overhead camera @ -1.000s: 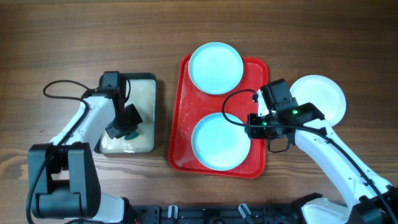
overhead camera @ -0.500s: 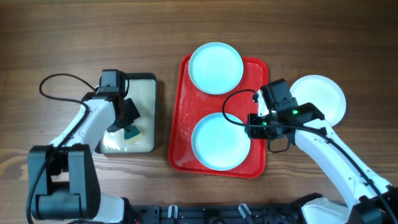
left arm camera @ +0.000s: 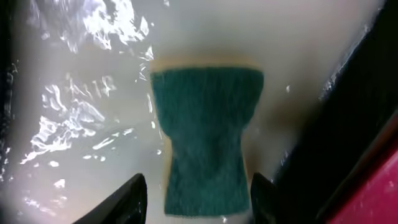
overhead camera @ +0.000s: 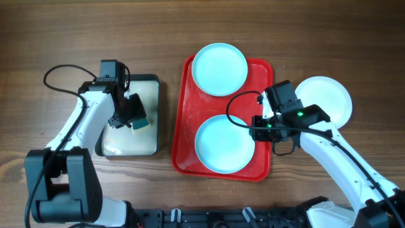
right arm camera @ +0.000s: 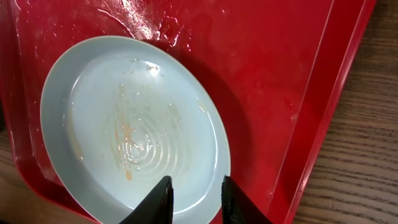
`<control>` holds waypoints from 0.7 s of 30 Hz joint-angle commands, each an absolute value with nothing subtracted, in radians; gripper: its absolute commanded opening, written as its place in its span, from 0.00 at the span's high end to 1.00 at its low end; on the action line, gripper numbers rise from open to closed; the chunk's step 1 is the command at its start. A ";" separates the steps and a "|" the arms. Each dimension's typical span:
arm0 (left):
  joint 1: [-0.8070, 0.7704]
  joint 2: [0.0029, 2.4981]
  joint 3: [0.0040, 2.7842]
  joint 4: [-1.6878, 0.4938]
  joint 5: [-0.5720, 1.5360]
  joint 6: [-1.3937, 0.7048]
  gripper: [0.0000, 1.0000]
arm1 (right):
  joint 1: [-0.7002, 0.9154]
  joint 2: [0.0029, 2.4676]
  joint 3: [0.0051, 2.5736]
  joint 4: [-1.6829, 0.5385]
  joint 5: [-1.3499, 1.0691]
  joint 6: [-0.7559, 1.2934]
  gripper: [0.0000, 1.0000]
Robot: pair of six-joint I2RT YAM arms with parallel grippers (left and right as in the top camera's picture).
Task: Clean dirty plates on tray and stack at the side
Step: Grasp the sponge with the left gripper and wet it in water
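Observation:
My open left fingers flank only the teal sponge's near end, so I need to reach farther and pinch the sponge's narrow middle [left arm camera: 206, 142] before scrubbing the near plate.
Two pale blue plates lie on the red tray [overhead camera: 183, 142]: a far one [overhead camera: 219, 68] and a near one [overhead camera: 221, 144]. The near plate carries water and orange smears in the right wrist view [right arm camera: 124, 124]. A white plate [overhead camera: 329, 98] lies on the table right of the tray. My right gripper [overhead camera: 256, 126] sits at the near plate's right rim, its fingers [right arm camera: 196, 199] partly open above the rim. My left gripper [overhead camera: 135, 119] is open around a teal sponge [overhead camera: 140, 123] that lies in the small black-rimmed tray. The sponge [left arm camera: 208, 124] lies between the open fingers [left arm camera: 198, 199], not yet pinched.
The black-rimmed tray [overhead camera: 150, 144] with a wet pale inside [left arm camera: 81, 93] stands left of the red tray. The red tray's floor [right arm camera: 267, 74] is wet. Bare wood table lies all around. Cables run along both arms.
My left gripper has not lifted the sponge, which still lies in the tray, but has moved toward the far right part of the black-rimmed tray. The right arm and the plates have not moved.

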State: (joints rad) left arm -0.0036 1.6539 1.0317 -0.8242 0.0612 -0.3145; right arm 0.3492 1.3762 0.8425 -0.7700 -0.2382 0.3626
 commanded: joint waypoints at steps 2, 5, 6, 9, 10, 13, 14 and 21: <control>-0.005 1.653 0.945 -0.780 0.131 -0.345 0.59 | 0.352 1.365 0.862 -0.766 -0.229 0.371 0.73; -0.005 1.684 0.811 -0.620 0.106 -0.352 0.70 | 0.352 1.365 0.862 -0.765 -0.230 0.371 0.73; -0.005 1.689 0.792 -0.593 0.102 -0.352 0.79 | 0.352 1.365 0.862 -0.766 -0.230 0.370 0.74; -0.004 1.684 0.799 -0.608 0.100 -0.351 0.96 | 0.352 1.365 0.862 -0.768 -0.230 0.371 0.73; -0.004 1.676 0.826 -0.654 0.100 -0.344 0.96 | 0.352 1.365 0.862 -0.768 -0.230 0.370 0.73; -0.004 1.656 0.965 -0.818 0.096 -0.319 0.90 | 0.352 1.365 0.862 -0.769 -0.230 0.370 0.73; -0.004 1.651 1.027 -0.879 0.096 -0.318 0.63 | 0.352 1.365 0.862 -0.769 -0.230 0.370 0.73; -0.004 1.663 1.098 -0.961 0.073 -0.320 0.56 | 0.352 1.365 0.862 -0.771 -0.229 0.370 0.74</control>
